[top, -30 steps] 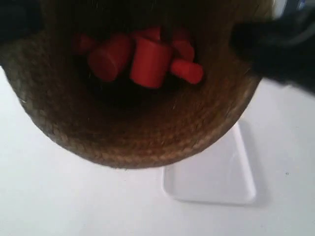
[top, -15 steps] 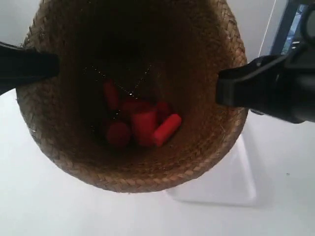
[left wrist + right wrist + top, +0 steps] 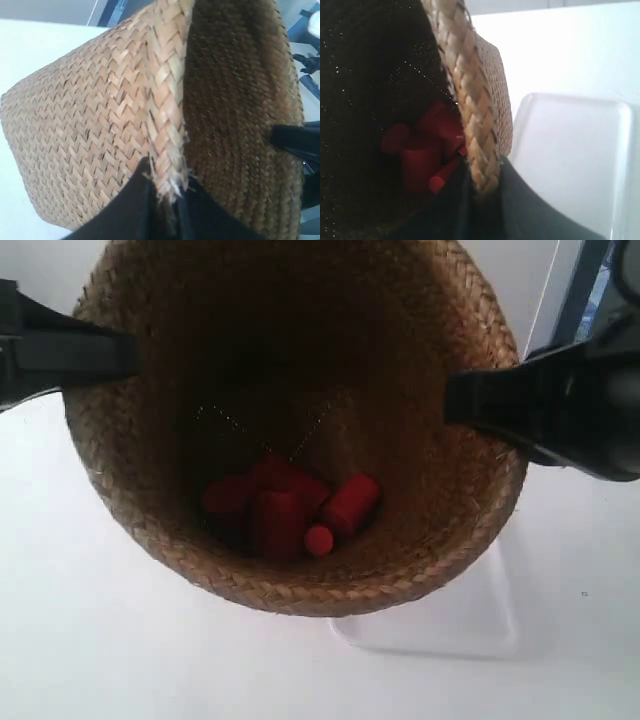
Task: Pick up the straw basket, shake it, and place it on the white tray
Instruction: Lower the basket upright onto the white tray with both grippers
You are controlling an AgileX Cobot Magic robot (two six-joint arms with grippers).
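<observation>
I should set the straw basket, now hanging in the air, down inside the raised rim of the white tray (image 3: 567, 177) using my right gripper.
The straw basket (image 3: 440, 530) hangs in the air close under the exterior camera, its wide braided rim filling the view. Several red cylinders (image 3: 285, 505) lie in its dark bottom. My left gripper (image 3: 165, 187) is shut on the basket's rim (image 3: 167, 125), one finger outside and one inside. My right gripper (image 3: 482, 187) is shut on the opposite rim (image 3: 470, 115); the red cylinders (image 3: 420, 155) show beside it. In the exterior view the two black grippers pinch the rim at its left (image 3: 115, 350) and right (image 3: 465, 405). The white tray (image 3: 480, 625) lies on the table below the basket, partly hidden.
A white tabletop (image 3: 90, 640) spreads under everything. The tray's raised rim (image 3: 570, 97) shows in the right wrist view, beside the basket's wall. A dark frame post (image 3: 585, 285) stands at the exterior view's upper right.
The basket has dropped away from the camera and shifted; the red cylinders have tumbled about in the bottom of the basket. Both grippers keep hold of the rim.
</observation>
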